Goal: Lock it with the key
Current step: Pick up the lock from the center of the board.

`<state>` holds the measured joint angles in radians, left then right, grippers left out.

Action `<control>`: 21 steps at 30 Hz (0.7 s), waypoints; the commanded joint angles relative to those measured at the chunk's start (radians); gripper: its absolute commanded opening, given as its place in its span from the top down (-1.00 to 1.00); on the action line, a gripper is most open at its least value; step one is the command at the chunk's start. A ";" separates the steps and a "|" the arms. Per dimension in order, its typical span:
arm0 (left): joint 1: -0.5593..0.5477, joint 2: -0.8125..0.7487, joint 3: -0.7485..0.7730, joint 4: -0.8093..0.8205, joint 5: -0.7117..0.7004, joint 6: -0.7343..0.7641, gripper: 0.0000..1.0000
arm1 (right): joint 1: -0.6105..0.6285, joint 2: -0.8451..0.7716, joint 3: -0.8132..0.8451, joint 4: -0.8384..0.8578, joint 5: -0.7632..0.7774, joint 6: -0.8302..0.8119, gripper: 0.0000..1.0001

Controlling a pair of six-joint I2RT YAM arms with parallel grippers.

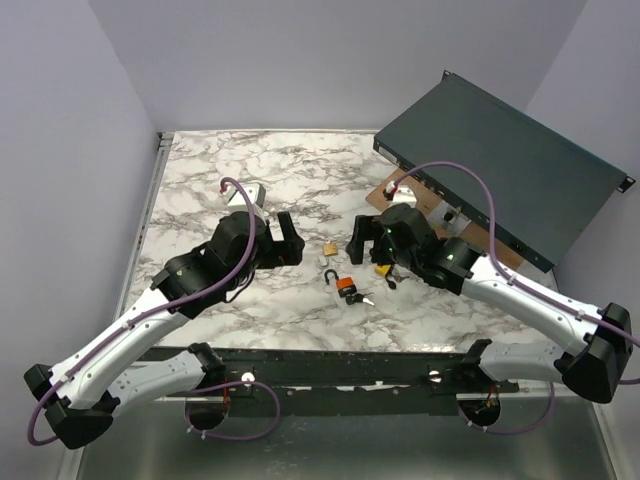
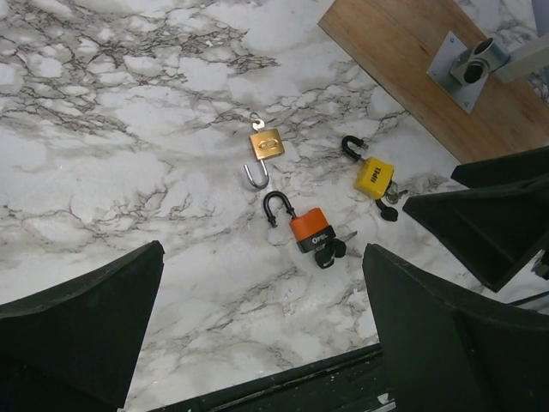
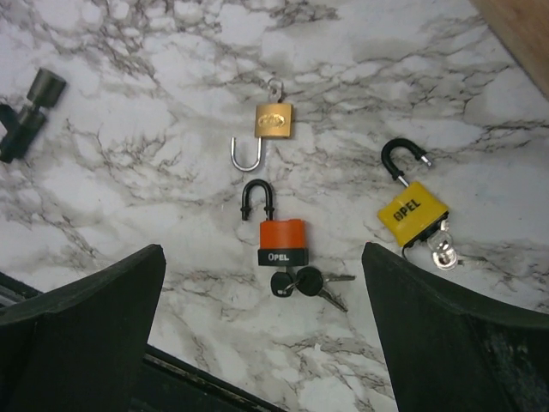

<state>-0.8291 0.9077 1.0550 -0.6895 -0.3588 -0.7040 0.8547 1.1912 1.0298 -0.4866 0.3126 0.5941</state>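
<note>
The orange padlock has a black shackle point(image 1: 330, 273) point(image 2: 274, 198). My right gripper goes to the padlock's orange and black body next and closes on it.
Three padlocks lie on the marble table with shackles open. An orange padlock point(image 1: 345, 286) point(image 2: 310, 227) point(image 3: 281, 238) has a bunch of black-headed keys point(image 3: 300, 281) in its keyhole. A yellow padlock point(image 1: 383, 268) point(image 2: 375, 176) point(image 3: 413, 212) also carries a key. A small brass padlock point(image 1: 329, 248) point(image 2: 267, 144) point(image 3: 274, 120) lies beyond them. My left gripper point(image 1: 284, 239) point(image 2: 262, 330) is open and empty, left of the locks. My right gripper point(image 1: 366, 236) point(image 3: 262, 335) is open and empty, just right of them.
A dark rack-mount box point(image 1: 500, 165) lies tilted at the back right over a wooden board point(image 1: 430, 205) point(image 2: 412, 69) with a small metal fitting point(image 2: 470, 62). The table's near edge has a black rail point(image 1: 330, 365).
</note>
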 commanded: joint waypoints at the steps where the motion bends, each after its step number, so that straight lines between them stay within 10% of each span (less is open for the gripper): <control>1: 0.038 -0.039 -0.038 -0.026 0.073 -0.002 -0.97 | 0.053 0.045 -0.070 0.088 -0.047 0.023 -1.00; 21: 0.108 -0.059 -0.104 -0.032 0.183 -0.012 -0.97 | 0.152 0.332 -0.146 0.230 0.031 -0.049 -0.39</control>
<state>-0.7303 0.8581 0.9661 -0.7155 -0.2142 -0.7052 0.9829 1.4727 0.8768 -0.2859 0.2836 0.5697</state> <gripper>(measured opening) 0.984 0.702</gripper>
